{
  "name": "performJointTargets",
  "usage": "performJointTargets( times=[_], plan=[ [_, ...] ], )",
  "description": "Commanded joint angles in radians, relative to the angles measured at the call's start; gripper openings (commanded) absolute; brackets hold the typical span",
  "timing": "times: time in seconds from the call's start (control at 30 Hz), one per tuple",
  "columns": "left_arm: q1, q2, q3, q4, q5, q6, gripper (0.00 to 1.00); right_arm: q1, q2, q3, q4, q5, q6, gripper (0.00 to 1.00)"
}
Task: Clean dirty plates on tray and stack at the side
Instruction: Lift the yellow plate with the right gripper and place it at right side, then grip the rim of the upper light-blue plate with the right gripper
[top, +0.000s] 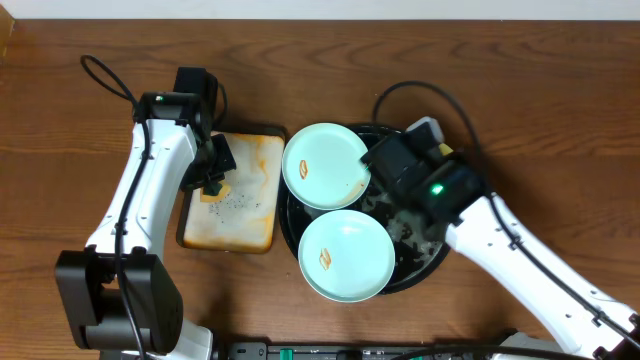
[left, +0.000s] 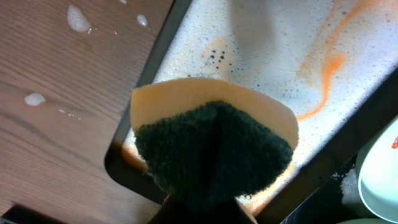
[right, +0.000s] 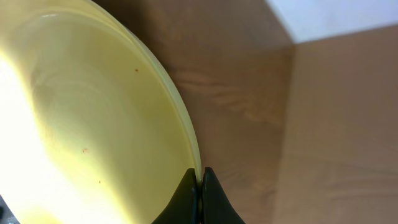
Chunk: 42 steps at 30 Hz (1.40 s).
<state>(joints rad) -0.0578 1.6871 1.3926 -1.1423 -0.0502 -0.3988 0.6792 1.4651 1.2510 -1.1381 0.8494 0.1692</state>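
I need to use my right gripper to set the pale yellow plate free on the bare wood (top: 547, 179) to the right of the black tray, clear of the tray.
Two pale mint plates show in the overhead view on the black tray (top: 436, 262). The lower plate (top: 345, 255) lies flat with a small orange smear. The upper plate (top: 322, 165), also smeared, overhangs the tray's left rim. My right gripper (top: 374, 166) is to its right, holding a yellow plate. In the right wrist view the jaws (right: 201, 177) are shut on a plate rim (right: 93, 124) that looks pale yellow there. It is not the upper plate but a separate yellow one. My left gripper (top: 214, 172) is shut on a yellow-and-green sponge (left: 211, 143) over the cream tray (top: 245, 215).
The cream tray (left: 280, 56) is foamy with orange streaks and touches the black tray's left side. Water drops (left: 78, 18) lie on the wood left of it. A plate edge (left: 379, 180) shows at the right of the left wrist view. Cables run along the top of both arms.
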Motion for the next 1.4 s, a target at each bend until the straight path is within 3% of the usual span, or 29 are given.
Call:
performJointTargets(
  times=[0.0,0.33,0.67,0.87,1.2,1.33,1.37],
  plan=[
    [0.002,0.000,0.001,0.000,0.017,0.010,0.08,-0.105,-0.015,0.026,0.007,-0.157,0.062,0.01],
    [0.002,0.000,0.001,0.000,0.017,0.025,0.08,-0.652,-0.018,0.025,0.102,-0.702,0.037,0.01],
    [0.002,0.000,0.001,0.000,0.017,0.025,0.08,-1.140,0.024,0.022,0.199,-0.810,0.037,0.01],
    [0.002,0.000,0.001,0.000,0.017,0.025,0.08,-1.262,0.147,0.010,0.229,-0.818,0.088,0.01],
    [0.002,0.000,0.001,0.000,0.017,0.040,0.08,-1.283,0.315,0.009,0.323,-0.837,0.097,0.02],
    [0.002,0.000,0.001,0.000,0.017,0.040,0.08,-1.294,0.299,0.011,0.315,-0.828,0.119,0.74],
    [0.002,0.000,0.001,0.000,0.017,0.040,0.08,-1.295,0.289,0.011,0.309,-0.829,0.123,0.78]
  ],
)
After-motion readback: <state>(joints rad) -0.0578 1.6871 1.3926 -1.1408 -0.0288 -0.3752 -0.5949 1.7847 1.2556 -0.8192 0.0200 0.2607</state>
